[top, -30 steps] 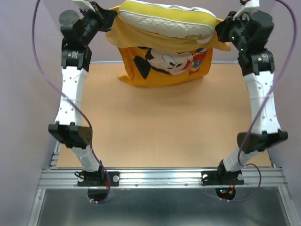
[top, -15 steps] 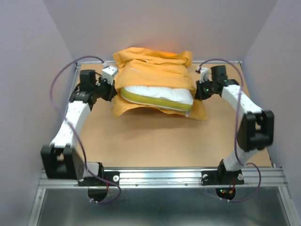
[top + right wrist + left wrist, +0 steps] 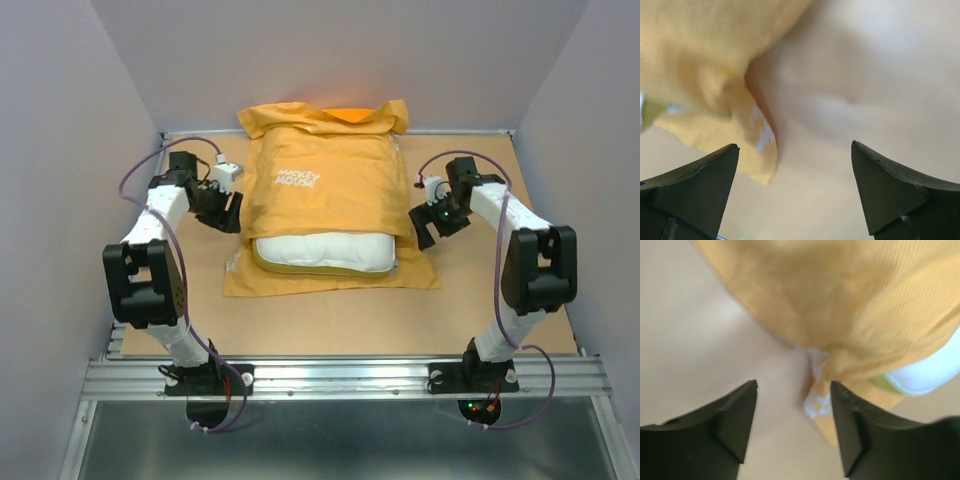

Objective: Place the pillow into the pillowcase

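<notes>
Next, my right gripper should grab the orange-yellow pillowcase by the bottom layer's near corner (image 3: 436,283) (image 3: 765,179) closest to it, just past the white pillow's exposed end.
The orange-yellow pillowcase (image 3: 325,190) lies flat on the table, small white print facing up. The white pillow (image 3: 322,253) sits inside it, its yellow-edged end showing at the near opening. My left gripper (image 3: 224,211) stands open just off the case's left edge. In the left wrist view the left gripper (image 3: 793,385) holds nothing, and the pillowcase (image 3: 840,305) hem lies beside its right finger, with a bit of pillow (image 3: 925,375) visible. My right gripper (image 3: 426,226) is open beside the right edge. In the right wrist view the right gripper (image 3: 794,145) is empty, the pillowcase (image 3: 700,65) to its left.
The brown table (image 3: 330,320) is walled by purple panels at the left, right and back. A metal rail (image 3: 340,378) with both arm bases runs along the near edge. Purple cables loop off each arm.
The arms lowered the pillowcase with the pillow from the air onto the table. Both grippers have now opened, let go of its side edges and drawn slightly away.
</notes>
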You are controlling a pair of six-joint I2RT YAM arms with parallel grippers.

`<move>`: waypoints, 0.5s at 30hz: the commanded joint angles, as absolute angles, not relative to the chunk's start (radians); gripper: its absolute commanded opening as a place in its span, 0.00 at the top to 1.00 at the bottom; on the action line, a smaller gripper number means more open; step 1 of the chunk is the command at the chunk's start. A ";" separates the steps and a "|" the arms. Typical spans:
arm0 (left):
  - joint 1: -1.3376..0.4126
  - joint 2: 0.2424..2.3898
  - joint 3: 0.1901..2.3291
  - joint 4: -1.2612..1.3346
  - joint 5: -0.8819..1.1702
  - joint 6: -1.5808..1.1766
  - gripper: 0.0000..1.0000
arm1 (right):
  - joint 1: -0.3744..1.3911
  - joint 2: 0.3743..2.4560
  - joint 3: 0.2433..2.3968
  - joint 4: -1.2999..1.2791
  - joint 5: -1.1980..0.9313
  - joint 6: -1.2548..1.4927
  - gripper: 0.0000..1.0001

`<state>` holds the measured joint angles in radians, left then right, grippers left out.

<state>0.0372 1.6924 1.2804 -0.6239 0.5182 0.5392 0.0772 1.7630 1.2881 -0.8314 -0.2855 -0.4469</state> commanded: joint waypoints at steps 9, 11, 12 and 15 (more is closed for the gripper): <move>0.103 1.258 0.905 -0.729 0.463 1.149 0.01 | 0.055 1.475 0.968 -0.828 -0.298 -0.766 0.00; 0.103 1.259 0.856 -0.716 0.471 1.175 0.01 | 0.058 1.520 0.976 -0.828 -0.331 -0.758 0.00; 0.103 1.261 0.844 -0.706 0.477 1.174 0.01 | 0.064 1.532 0.976 -0.822 -0.342 -0.756 0.00; 0.104 1.270 0.805 -0.667 0.476 1.184 0.01 | 0.116 1.569 0.956 -0.818 -0.344 -0.746 0.00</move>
